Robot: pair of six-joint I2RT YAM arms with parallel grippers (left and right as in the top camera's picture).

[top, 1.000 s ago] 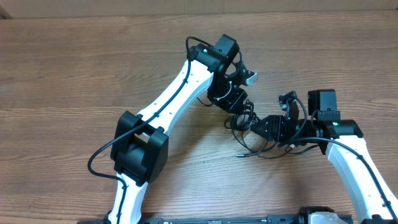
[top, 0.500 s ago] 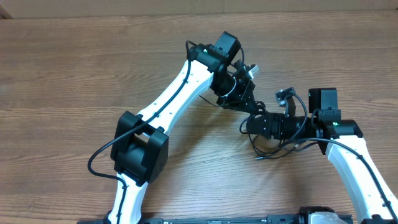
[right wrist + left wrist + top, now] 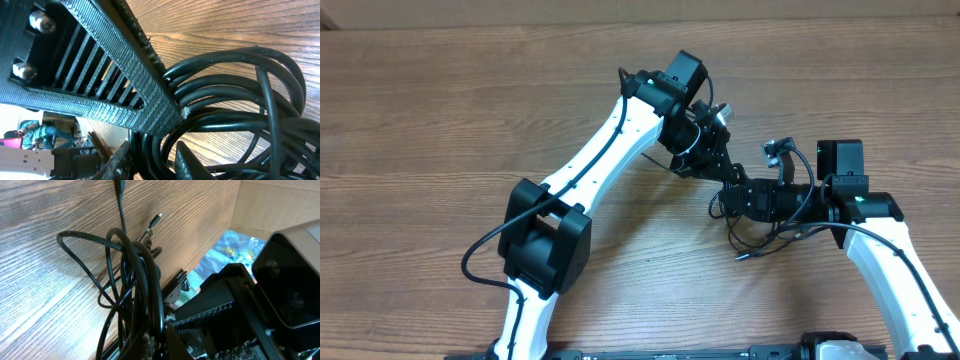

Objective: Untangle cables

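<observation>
A thick bunch of cable strands (image 3: 716, 207) runs between my right gripper's fingers close against my left gripper, so my right gripper will close on it, and my left gripper will open and back away.
The cables (image 3: 760, 238) are a bunch of thin black cords held by my left gripper, with loops sagging toward the table and a plug end (image 3: 742, 257) near the wood. My left gripper (image 3: 720, 172) reaches down from the upper left and is shut on the top of the bunch. In the left wrist view the cables (image 3: 135, 265) fan out from the left gripper (image 3: 160, 345), one silver-tipped plug (image 3: 156, 220) lying on the wood. My right gripper (image 3: 733, 197) comes in from the right. In its wrist view, the right gripper (image 3: 155, 150) is still closing around several strands of the cables (image 3: 240, 85).
The wooden table (image 3: 440, 120) spreads wide to the left and in front. The left arm's elbow (image 3: 545, 235) sits low at the left with its own thick cord looping beside it. The two gripper heads almost touch; the left one's ribbed finger (image 3: 100, 70) fills the right wrist view.
The left gripper has carried the bunch up and to the right. The right gripper has risen a little and its jaws have narrowed on the bunch. The trailing plug end has followed rightward.
</observation>
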